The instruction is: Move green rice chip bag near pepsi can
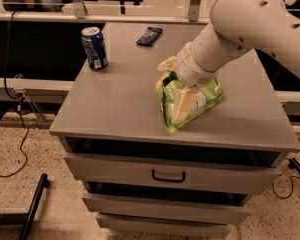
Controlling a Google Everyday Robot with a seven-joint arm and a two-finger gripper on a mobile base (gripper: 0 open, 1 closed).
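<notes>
The middle of the green rice chip bag (192, 93) should be gripped by my closing gripper, so that the bag's ends stick out on both sides of it.
The green rice chip bag (200, 100) lies crinkled on the grey cabinet top (115, 104), right of centre. My gripper (176, 84) comes down from the upper right on the white arm (240, 29). It has one cream finger (184, 104) pressed on the bag's front and the other (166, 64) behind the bag's top. The fingers are open around the bag, which still rests on the top. The pepsi can (94, 47) stands upright at the far left corner, well apart from the bag.
A small dark flat wrapper (149, 35) lies at the back of the cabinet top. Below the front edge are drawers with a handle (168, 176). Cables and a stand leg lie on the floor at left.
</notes>
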